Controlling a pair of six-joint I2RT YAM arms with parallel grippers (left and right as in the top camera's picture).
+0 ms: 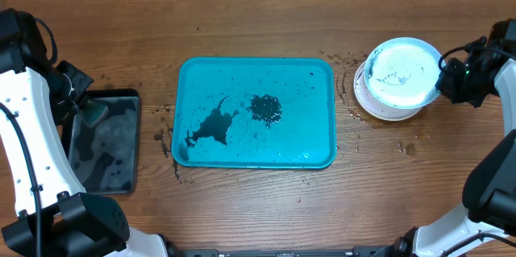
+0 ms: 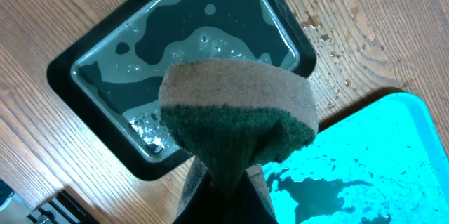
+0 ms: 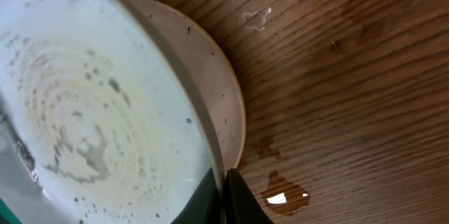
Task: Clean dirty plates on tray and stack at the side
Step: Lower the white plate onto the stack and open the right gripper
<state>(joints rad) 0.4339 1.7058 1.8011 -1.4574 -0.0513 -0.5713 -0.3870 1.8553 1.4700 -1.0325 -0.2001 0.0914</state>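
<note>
Next, I release the sponge from my left gripper in the soapy water at the middle of the black tray (image 1: 104, 134) (image 2: 186, 58). The sponge is now held above that tray.
The turquoise tray (image 1: 298, 128) lies mid-table with dark smears and specks and no plate on it; its corner also shows in the left wrist view (image 2: 393, 154). My right gripper (image 1: 442, 76) (image 3: 223, 189) is shut on the rim of the light blue plate (image 1: 401, 72) (image 3: 84, 112), which is speckled and tilted just over the white plate (image 1: 371, 104) (image 3: 217, 90) on the table right of the tray. My left gripper (image 1: 85, 108) (image 2: 228, 182) is shut on a green-and-tan sponge (image 2: 238, 112) above the black tray. The yellow-green plate is out of view.
A black tray (image 1: 105, 144) (image 2: 63, 62) with soapy water sits at the left. Water drops and dark specks lie on the wood around the turquoise tray and near the plates, including a small puddle (image 3: 284, 192).
</note>
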